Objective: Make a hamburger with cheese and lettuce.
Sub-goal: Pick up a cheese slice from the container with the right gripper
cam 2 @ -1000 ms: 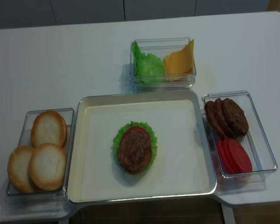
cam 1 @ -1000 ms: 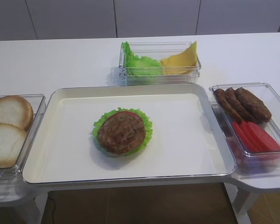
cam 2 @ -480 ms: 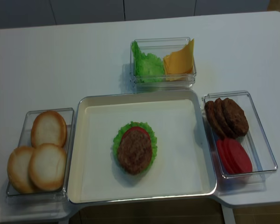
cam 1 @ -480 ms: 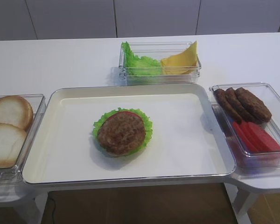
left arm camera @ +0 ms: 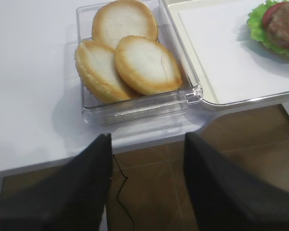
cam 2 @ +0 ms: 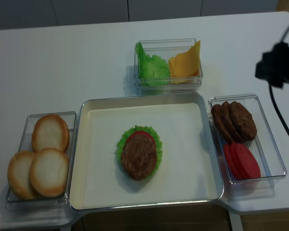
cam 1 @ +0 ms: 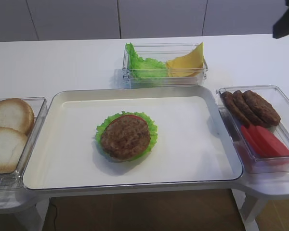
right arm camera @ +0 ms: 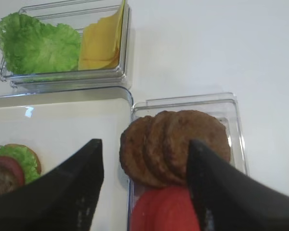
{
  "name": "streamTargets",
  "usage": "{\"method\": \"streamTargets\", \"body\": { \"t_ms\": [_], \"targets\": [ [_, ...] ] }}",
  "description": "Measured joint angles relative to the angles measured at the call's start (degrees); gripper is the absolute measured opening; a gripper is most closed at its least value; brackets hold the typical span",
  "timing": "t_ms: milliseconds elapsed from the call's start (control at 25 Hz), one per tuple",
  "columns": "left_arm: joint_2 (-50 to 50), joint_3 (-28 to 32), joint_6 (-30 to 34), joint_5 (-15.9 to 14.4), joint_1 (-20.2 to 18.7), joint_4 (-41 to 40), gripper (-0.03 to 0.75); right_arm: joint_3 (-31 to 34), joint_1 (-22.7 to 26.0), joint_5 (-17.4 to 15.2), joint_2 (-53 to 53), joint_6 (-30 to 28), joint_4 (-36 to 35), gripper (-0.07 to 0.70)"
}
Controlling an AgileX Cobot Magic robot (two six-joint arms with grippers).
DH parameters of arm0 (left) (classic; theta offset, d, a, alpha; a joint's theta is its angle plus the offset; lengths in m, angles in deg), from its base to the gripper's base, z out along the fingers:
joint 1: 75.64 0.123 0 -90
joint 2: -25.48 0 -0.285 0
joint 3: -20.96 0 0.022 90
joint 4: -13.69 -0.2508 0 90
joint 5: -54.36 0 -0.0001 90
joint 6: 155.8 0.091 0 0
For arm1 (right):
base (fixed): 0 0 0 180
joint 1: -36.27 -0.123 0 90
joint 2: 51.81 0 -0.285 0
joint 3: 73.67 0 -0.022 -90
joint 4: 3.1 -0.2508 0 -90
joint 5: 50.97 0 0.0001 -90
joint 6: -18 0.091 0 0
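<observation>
The robot's right gripper needs to next move to the raised corner of the yellow cheese (cam 2: 198, 44) (right arm camera: 123, 5), above the rim of the clear box, and close there.
The hamburger (cam 1: 126, 136) (cam 2: 139, 153) lies left of the middle of the white tray (cam 1: 192, 144), a brown patty on a red slice with a green frill around it. Behind the tray, a clear box holds the lettuce (cam 1: 143, 66) (right arm camera: 38, 45) on the left and the yellow cheese (cam 1: 187, 61) (right arm camera: 101, 45) leaning on the right. My right gripper (right arm camera: 143, 144) hangs open and empty above the patty box, and its arm (cam 2: 274, 65) shows dark at the upper right. My left gripper (left arm camera: 147, 142) is open and empty over the floor, in front of the bun box.
A clear box of pale bun halves (cam 1: 7, 130) (left arm camera: 130, 62) stands left of the tray. To the right of the tray, another box holds loose patties (cam 1: 253, 107) (right arm camera: 173, 144) and red tomato slices (cam 1: 265, 142). A black cable (cam 2: 282, 115) hangs over that box.
The dark right arm has come into both exterior views at the upper right. Nothing on the table has moved.
</observation>
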State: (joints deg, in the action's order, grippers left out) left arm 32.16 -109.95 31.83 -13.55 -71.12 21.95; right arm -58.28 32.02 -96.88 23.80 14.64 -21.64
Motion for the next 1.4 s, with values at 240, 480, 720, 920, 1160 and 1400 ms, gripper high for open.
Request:
{"method": "streamTargets", "body": {
  "t_ms": [240, 480, 720, 920, 1160, 1400],
  "targets": [
    [0.0, 0.0, 0.0, 0.0, 0.0, 0.0, 0.36, -12.46, 0.0, -1.09, 16.02, -3.7, -4.0, 0.415],
    [0.0, 0.0, 0.0, 0.0, 0.0, 0.0, 0.36, -25.72, 0.0, -1.95, 30.93, -6.56, -7.2, 0.415],
    [0.0, 0.0, 0.0, 0.0, 0.0, 0.0, 0.36, -38.24, 0.0, -2.8, 44.28, -9.29, -13.15, 0.414],
    [0.0, 0.0, 0.0, 0.0, 0.0, 0.0, 0.36, -46.75, 0.0, -3.39, 53.76, -9.42, -13.8, 0.407],
    [0.0, 0.0, 0.0, 0.0, 0.0, 0.0, 0.36, -49.81, 0.0, -3.64, 58.41, -12.18, -17.97, 0.377],
    [0.0, 0.0, 0.0, 0.0, 0.0, 0.0, 0.36, -50.04, 0.0, -3.4, 59.45, -13.59, -20.35, 0.348]
  ]
}}
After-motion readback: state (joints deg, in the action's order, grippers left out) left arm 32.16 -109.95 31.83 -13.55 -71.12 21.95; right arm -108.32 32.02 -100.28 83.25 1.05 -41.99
